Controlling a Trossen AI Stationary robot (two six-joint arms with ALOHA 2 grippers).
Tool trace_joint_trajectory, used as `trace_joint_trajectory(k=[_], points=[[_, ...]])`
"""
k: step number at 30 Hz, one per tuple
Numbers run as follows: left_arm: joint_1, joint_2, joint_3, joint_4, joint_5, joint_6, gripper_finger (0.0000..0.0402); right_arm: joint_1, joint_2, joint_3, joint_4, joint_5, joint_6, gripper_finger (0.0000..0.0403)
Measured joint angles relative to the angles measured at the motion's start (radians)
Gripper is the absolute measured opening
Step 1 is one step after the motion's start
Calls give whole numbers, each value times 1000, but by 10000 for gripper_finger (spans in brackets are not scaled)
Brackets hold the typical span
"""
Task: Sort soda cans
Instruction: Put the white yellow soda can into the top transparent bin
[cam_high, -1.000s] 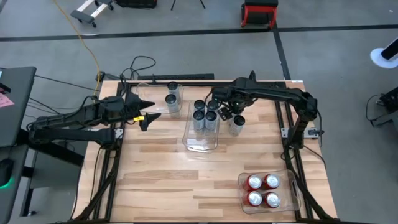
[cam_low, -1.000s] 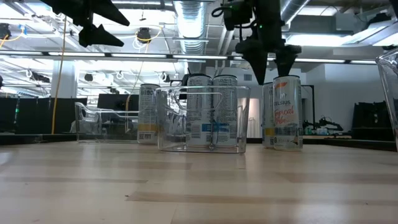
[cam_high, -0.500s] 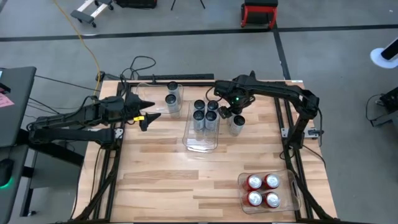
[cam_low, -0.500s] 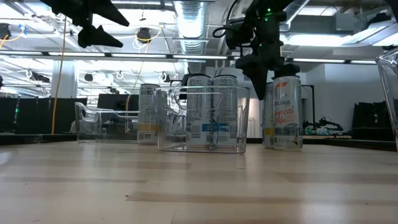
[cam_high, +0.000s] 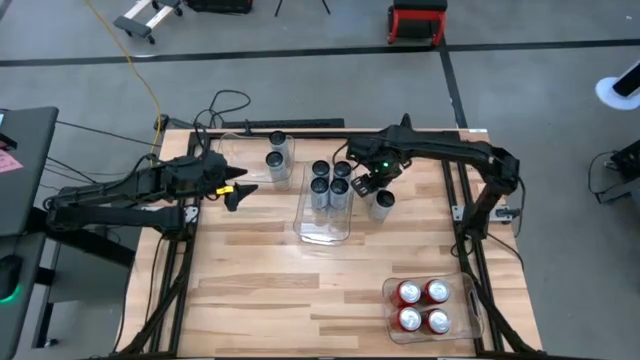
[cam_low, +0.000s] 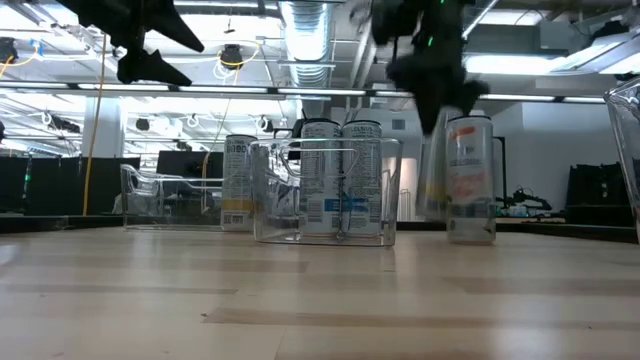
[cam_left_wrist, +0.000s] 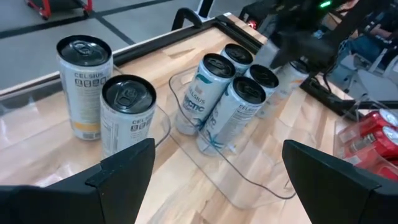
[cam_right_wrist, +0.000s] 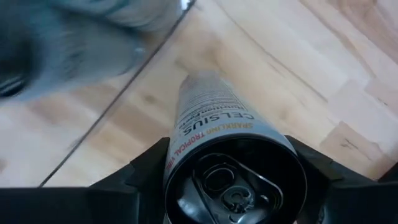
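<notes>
The silver-grey soda can will go down from my right gripper onto the bare wood just before the centre clear bin's near edge (cam_high: 320, 260).
A silver-grey soda can (cam_high: 382, 204) stands just right of the centre clear bin (cam_high: 322, 228), which holds four black-topped cans (cam_high: 330, 184). My right gripper (cam_high: 372, 186) points down over that can (cam_right_wrist: 211, 124), with a finger on each side of its top (cam_right_wrist: 233, 180). In the low view the can (cam_low: 469, 180) is blurred under the gripper (cam_low: 435, 95), its base just off the table. My left gripper (cam_high: 238, 190) hangs open above the table's left side, holding nothing (cam_left_wrist: 217, 168). Two more cans (cam_high: 279, 155) stand at the far left, and red cans (cam_high: 421, 305) fill a near-right bin. My right gripper pinches the silver-grey can between its two fingers (cam_right_wrist: 144, 171), on the upper wall just below the rim (cam_right_wrist: 177, 155). The fingers come from above, pointing down along the can. The can stays upright, its base a little above the table.
The centre bin's near half (cam_high: 322, 232) holds nothing. A clear bin (cam_low: 165, 200) sits around the two far-left cans (cam_left_wrist: 102, 93). The bin of red cans (cam_high: 470, 315) stands at the near right corner. Bare wood stretches across the near and left table (cam_high: 270, 290).
My right gripper has sunk a little over the silver-grey can and drawn its fingers in against it. The can, sharp before, now shows blurred and nudged slightly toward the table's right. My left gripper has stayed almost in place.
</notes>
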Motion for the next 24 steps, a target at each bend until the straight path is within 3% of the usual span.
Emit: trace_joint_trajectory(k=[12,19,24], points=[[0,0,0,56,0,-7,348,217,-195,265,-205,110,185,251],[-17,-7,0,156,29,74,348,432,-231,357,25,183,202,251],[-47,-33,0,229,34,99,348,502,-166,359,243,195,160,251]])
